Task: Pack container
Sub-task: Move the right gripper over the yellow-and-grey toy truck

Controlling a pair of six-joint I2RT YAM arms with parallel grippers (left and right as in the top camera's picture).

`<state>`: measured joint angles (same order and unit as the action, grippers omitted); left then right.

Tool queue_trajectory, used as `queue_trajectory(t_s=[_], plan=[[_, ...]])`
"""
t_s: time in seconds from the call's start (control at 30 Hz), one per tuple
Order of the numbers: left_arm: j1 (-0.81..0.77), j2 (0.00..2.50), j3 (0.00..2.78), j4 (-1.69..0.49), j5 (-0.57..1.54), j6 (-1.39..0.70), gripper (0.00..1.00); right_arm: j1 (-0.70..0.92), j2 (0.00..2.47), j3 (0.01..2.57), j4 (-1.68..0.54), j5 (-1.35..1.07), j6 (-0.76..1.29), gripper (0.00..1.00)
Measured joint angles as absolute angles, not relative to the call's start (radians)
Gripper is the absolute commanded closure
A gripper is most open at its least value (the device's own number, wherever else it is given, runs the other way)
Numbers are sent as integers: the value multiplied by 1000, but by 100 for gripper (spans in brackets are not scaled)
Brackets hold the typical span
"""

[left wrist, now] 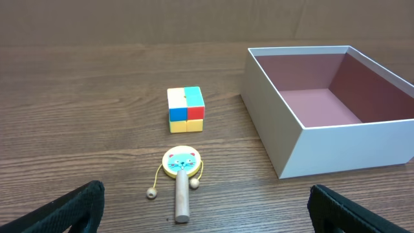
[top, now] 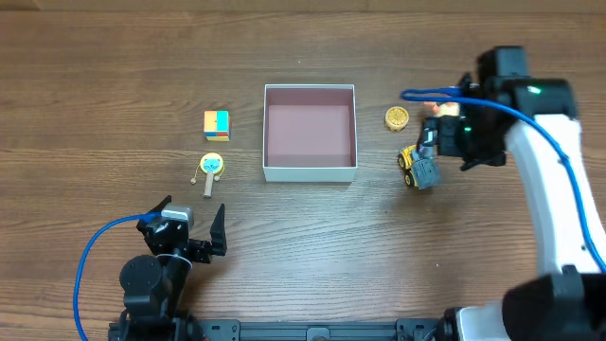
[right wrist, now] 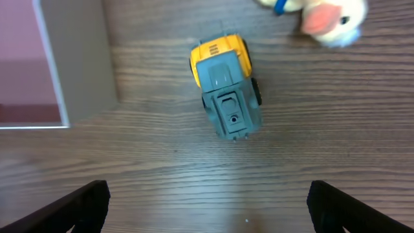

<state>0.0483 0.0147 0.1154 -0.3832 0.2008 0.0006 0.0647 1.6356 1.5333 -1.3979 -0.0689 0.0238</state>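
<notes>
My right gripper is going to close around the grey end of the toy truck point(top: 425, 171) point(right wrist: 231, 110), so that the truck's yellow end sticks out past the fingers.
The container point(top: 310, 171), a square shallow white box with a mauve-pink inside, sits open and empty mid-table; it also shows in the left wrist view point(left wrist: 284, 139) and in the right wrist view point(right wrist: 77, 58). My right gripper point(right wrist: 207, 210) is open and empty, hovering above a yellow and grey toy truck point(top: 418, 168) point(right wrist: 226, 87) right of the container. My left gripper point(top: 189, 227) point(left wrist: 204, 213) is open and empty near the front left, short of a wooden cat rattle drum point(top: 211, 169) point(left wrist: 181, 169).
A coloured cube point(top: 216, 124) point(left wrist: 185, 109) lies left of the container behind the rattle. A gold round toy point(top: 397, 117) lies right of the container. A pink and white toy point(right wrist: 330, 19) lies by the truck, mostly under the right arm overhead.
</notes>
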Motion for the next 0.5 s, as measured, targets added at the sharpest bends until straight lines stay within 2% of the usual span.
queue_trajectory(t_s=[0.2, 0.5], plan=[[48, 15, 115, -383, 201, 1, 0, 154, 1729, 1533, -1397, 35, 23, 0], [48, 15, 115, -383, 201, 1, 0, 157, 1776, 1533, -1356, 104, 23, 0]])
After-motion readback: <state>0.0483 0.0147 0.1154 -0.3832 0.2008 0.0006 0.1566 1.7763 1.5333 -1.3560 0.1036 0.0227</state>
